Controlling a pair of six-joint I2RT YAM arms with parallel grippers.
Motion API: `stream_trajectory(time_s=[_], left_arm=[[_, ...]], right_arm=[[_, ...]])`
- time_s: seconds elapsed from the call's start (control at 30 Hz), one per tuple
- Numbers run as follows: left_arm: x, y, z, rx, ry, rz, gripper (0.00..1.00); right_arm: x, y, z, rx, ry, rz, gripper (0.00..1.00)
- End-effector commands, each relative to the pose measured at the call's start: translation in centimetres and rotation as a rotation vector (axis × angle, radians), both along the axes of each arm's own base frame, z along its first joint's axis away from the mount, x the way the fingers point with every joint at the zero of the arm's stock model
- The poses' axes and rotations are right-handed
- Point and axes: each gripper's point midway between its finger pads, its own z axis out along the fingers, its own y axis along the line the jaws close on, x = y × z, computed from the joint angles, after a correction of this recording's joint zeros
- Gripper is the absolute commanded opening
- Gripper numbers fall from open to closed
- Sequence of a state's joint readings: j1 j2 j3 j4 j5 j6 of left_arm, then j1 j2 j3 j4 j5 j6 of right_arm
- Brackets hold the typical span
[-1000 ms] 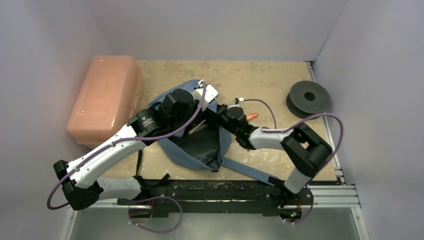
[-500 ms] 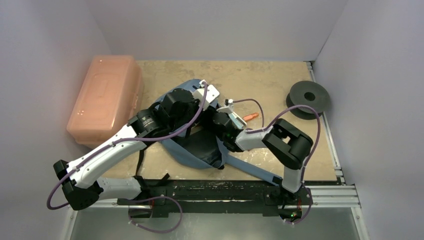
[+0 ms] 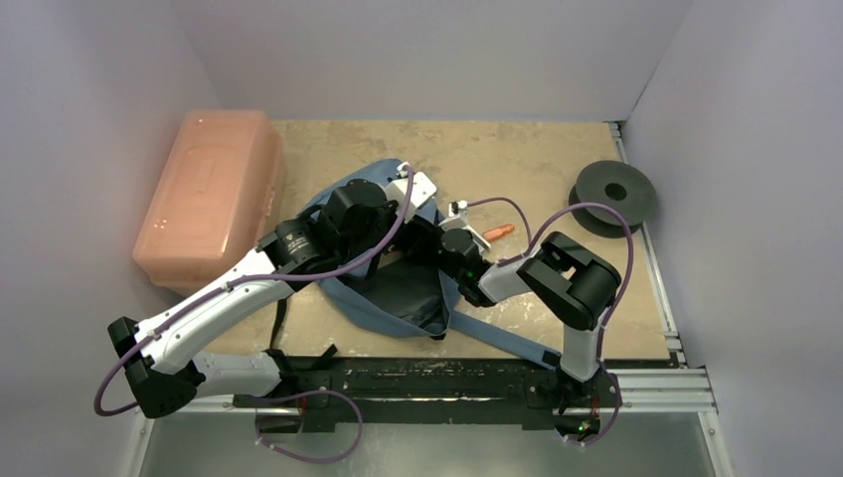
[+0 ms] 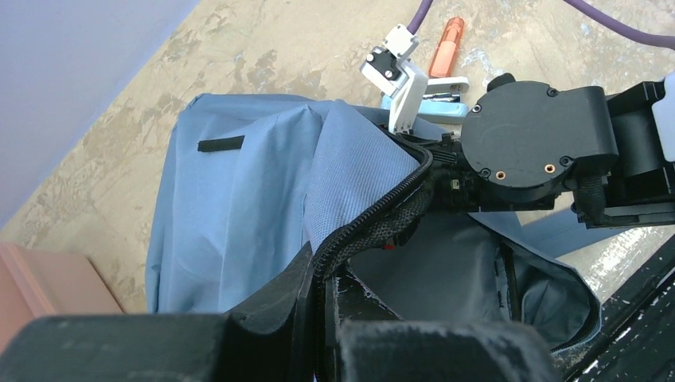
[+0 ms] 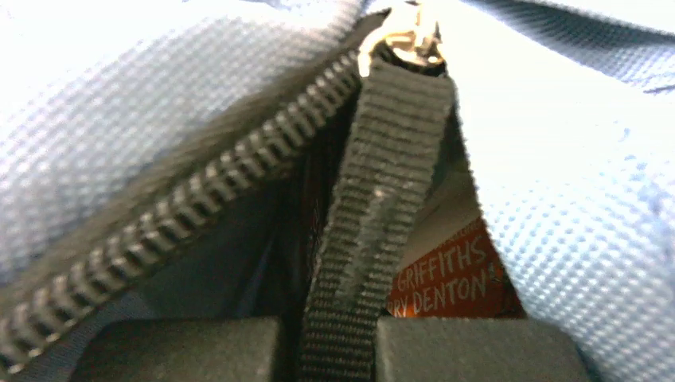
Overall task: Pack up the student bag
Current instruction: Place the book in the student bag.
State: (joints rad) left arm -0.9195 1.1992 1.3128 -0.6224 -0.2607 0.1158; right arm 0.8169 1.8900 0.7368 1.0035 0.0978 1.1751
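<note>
My left gripper will release the zipper edge after lowering it a little, so that the flap falls over the opening of the bag.
The blue-grey student bag (image 3: 398,296) lies open at the table's middle. My left gripper (image 3: 396,246) is shut on the bag's black zipper edge (image 4: 374,219) and holds it up, as the left wrist view (image 4: 322,274) shows. My right gripper (image 3: 433,241) is right beside it at the bag's mouth. In the right wrist view it (image 5: 334,338) is shut on the black webbing zipper pull (image 5: 382,199), which hangs from the metal slider (image 5: 406,36). An orange book cover (image 5: 454,278) shows inside the bag.
A salmon-pink plastic box (image 3: 209,194) stands at the left. A black spool (image 3: 614,194) sits at the right edge. An orange pen (image 3: 502,232) and a small white and blue item (image 4: 434,87) lie just to the right of the bag.
My right arm has lowered its gripper a little at the bag's opening, close to my left gripper. The left arm has hardly moved.
</note>
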Motion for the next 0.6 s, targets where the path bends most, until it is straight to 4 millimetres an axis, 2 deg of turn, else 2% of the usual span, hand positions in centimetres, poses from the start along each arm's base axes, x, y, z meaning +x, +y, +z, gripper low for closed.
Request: stream_trajectory(time_s=[0.0,0.13,0.3,0.47,0.57], left_arm=[[0.0,-0.5,3.6,-0.114,-0.072,0.002,0.0],[0.5,-0.1,3.6,-0.12,-0.086,0.04,0.0],[0.6,-0.3,3.5,-0.125,-0.084,0.041,0.0],[0.6,-1.0,3.3,-0.118,-0.062,0.02,0.0],[0.5,-1.2,3.0,-0.11,-0.049,0.009,0.0]], right_arm=[[0.6,-0.5,3.3,0.109,-0.023,-0.039,0.0],[0.0,-3.6,6.1,0.283,0.03,-0.125,0.0],[1.0,-6.4,7.2,0.379,0.125,-0.244,0.0],[3.5,-4.2,7.9,0.365,0.119,-0.232,0.0],[4.6,-2.2,7.4,0.337,0.108,-0.202,0.0]])
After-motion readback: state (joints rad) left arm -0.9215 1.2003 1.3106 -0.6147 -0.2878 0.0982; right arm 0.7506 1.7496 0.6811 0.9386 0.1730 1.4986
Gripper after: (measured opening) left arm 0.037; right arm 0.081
